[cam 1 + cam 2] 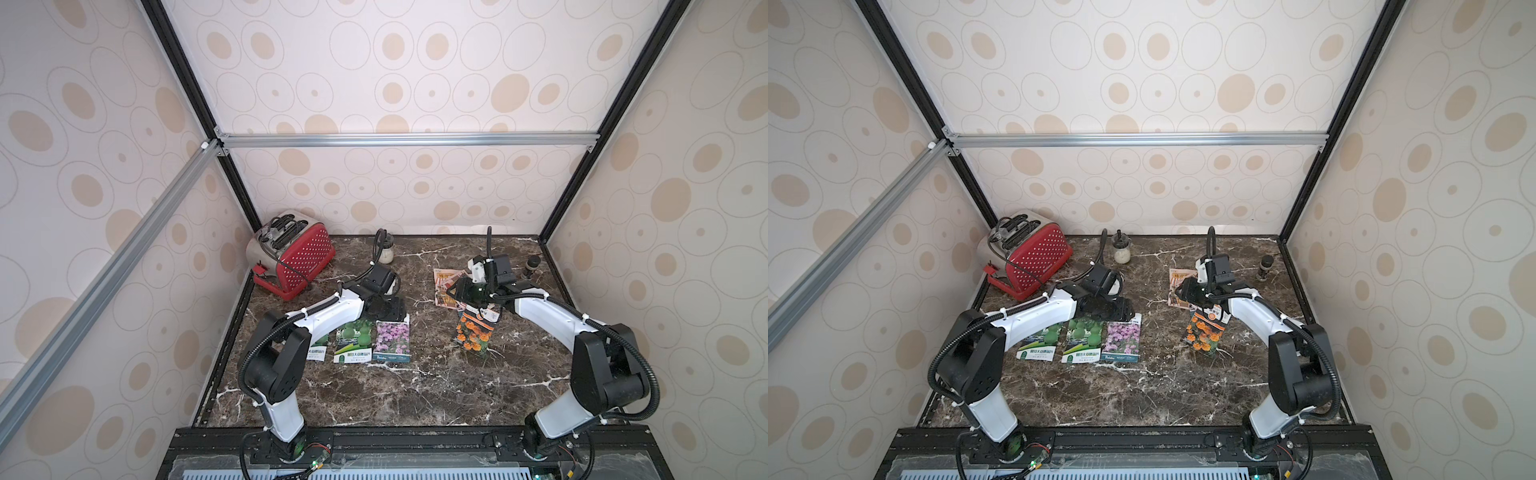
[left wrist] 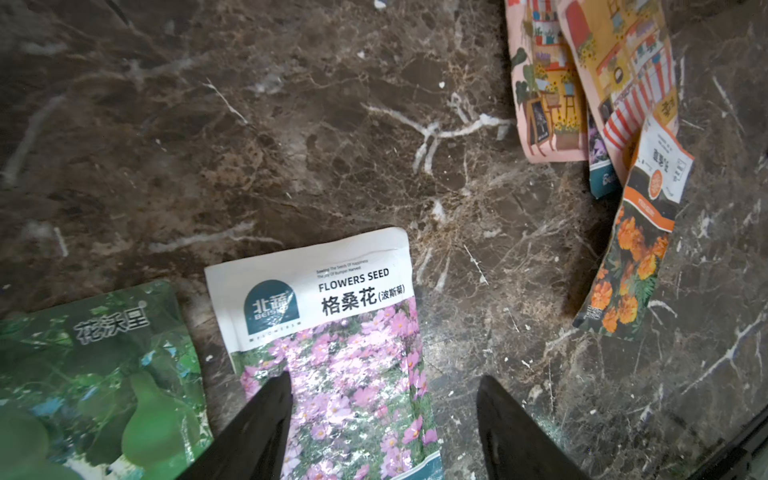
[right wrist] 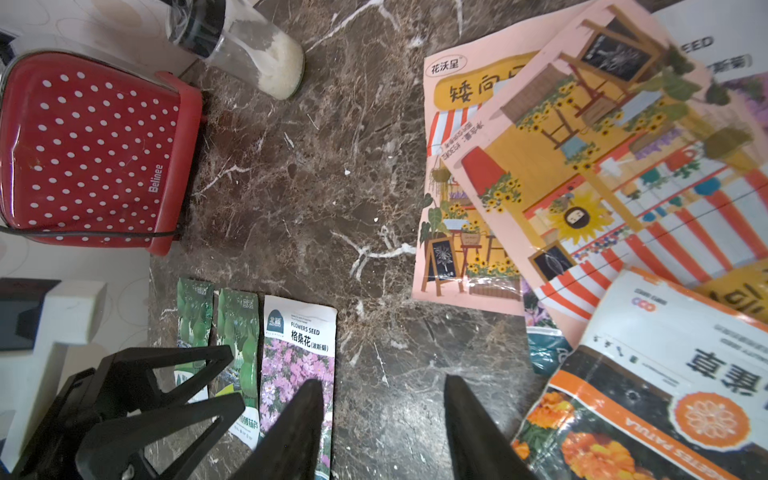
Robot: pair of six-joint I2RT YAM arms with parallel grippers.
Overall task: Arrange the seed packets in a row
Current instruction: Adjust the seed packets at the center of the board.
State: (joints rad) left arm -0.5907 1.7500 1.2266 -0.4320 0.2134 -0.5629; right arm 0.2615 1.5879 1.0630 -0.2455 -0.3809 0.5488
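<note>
My left gripper should next grab the teal corner (image 1: 460,308) (image 2: 600,190) of the purple packet that sticks out under the peach shop-front packets.
Two green gourd seed packets (image 1: 353,340) and a purple flower packet (image 1: 392,340) lie side by side on the marble table; my left arm covers part of the leftmost one. My left gripper (image 2: 384,376) hovers open over the purple packet's (image 2: 332,332) top end, holding nothing. To the right lies a loose heap: two overlapping peach shop-front packets (image 3: 457,187), another purple packet's corner (image 2: 602,174) beneath them, and an orange marigold packet (image 1: 473,334) leaning on them. My right gripper (image 3: 382,380) is open and empty, above bare marble beside the heap.
A red dotted toaster (image 1: 291,257) stands at the back left with its cord trailing. A small glass jar (image 1: 385,251) is at the back middle and a dark little bottle (image 1: 532,266) at the back right. Patterned walls close three sides.
</note>
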